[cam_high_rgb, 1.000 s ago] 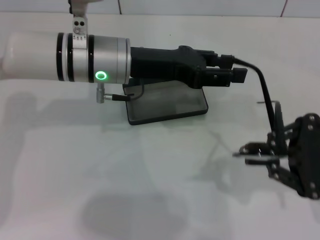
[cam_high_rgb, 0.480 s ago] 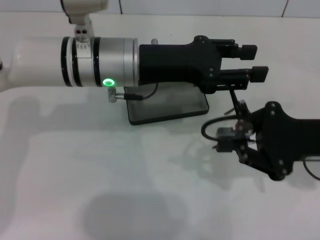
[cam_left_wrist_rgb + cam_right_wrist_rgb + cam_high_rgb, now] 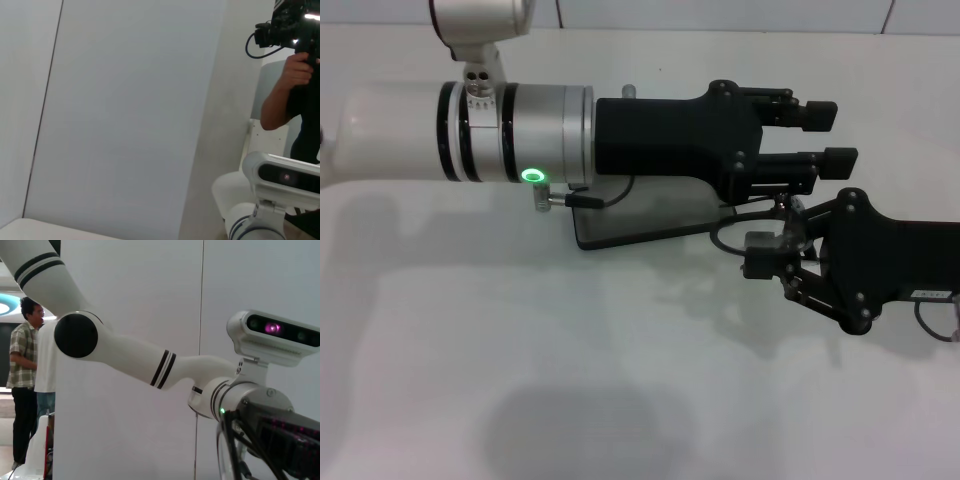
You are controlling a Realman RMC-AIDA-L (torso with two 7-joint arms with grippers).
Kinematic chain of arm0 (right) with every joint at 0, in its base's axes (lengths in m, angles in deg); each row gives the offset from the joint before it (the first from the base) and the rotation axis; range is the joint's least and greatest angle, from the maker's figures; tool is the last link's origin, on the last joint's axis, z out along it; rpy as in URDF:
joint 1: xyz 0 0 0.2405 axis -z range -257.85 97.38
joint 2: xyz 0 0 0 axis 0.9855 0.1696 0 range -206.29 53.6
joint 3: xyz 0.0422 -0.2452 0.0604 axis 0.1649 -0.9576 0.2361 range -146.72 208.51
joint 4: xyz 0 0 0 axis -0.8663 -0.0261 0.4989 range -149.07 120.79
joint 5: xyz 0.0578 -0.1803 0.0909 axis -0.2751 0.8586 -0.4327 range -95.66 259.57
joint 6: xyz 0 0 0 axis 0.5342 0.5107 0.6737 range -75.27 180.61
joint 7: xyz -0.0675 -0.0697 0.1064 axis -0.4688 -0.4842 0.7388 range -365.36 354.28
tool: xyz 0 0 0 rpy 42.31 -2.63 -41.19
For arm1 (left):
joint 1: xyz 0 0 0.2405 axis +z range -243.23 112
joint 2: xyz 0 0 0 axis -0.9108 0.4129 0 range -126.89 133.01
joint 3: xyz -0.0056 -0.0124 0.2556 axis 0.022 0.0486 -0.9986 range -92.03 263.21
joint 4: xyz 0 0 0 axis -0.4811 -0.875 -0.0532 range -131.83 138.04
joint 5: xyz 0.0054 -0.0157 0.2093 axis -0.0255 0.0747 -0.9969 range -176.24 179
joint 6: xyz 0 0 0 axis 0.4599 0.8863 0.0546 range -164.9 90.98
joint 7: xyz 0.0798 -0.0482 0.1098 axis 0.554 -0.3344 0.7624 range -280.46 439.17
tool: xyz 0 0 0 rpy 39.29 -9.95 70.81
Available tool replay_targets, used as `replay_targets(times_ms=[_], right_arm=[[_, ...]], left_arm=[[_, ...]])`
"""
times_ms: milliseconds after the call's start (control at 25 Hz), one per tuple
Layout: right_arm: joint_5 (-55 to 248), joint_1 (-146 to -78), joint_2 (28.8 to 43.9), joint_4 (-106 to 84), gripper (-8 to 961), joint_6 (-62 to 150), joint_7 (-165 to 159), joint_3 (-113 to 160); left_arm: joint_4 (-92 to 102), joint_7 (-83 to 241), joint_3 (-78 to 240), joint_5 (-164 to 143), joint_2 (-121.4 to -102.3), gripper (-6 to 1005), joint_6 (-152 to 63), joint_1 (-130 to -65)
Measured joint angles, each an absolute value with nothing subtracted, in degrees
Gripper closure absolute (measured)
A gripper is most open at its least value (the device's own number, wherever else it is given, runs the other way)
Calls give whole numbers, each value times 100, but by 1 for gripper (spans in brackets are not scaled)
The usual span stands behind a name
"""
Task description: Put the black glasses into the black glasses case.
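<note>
Next, my right gripper sets the black glasses down and releases them in the near half of the open black glasses case (image 3: 636, 210), where they are to go.
The black glasses case (image 3: 645, 222) lies open on the white table, its far part hidden under my left arm. My left gripper (image 3: 825, 136) hangs open and empty above the case's right end. My right gripper (image 3: 765, 256) reaches in from the right, just off the case's right end. It is shut on the black glasses (image 3: 725, 238), whose thin round rim sticks out toward the case. In the right wrist view the glasses' thin black frame (image 3: 231, 440) shows at the lower edge, with my left arm (image 3: 150, 365) behind it.
The white table (image 3: 520, 350) stretches in front of the case, with a tiled wall edge (image 3: 720, 15) at the back. The wrist views show a white wall and people standing far off (image 3: 27, 385).
My right gripper has moved left with the glasses, from the table's right side to the case's right end. My left gripper has shifted right and now shows open above the case.
</note>
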State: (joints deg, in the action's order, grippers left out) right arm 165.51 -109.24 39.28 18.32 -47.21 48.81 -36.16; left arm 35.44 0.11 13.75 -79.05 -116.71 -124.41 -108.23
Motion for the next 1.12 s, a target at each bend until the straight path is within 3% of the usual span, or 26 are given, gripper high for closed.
replay_targets(times_ms=[440, 640, 1120], right_arm=[[16624, -10486, 3937, 2387, 851, -3597, 4576, -3663], [16573, -10201, 3983, 3378, 851, -1944, 4692, -4580], [17311, -10300, 3968, 4784, 823, 1696, 5830, -7560]], left_arm=[[3495, 559, 2566, -7796, -11643, 437, -12095, -10409], [3487, 810, 2954, -7747, -11654, 437, -11760, -10160], [3317, 809, 2970, -7719, -11665, 437, -11535, -10159]])
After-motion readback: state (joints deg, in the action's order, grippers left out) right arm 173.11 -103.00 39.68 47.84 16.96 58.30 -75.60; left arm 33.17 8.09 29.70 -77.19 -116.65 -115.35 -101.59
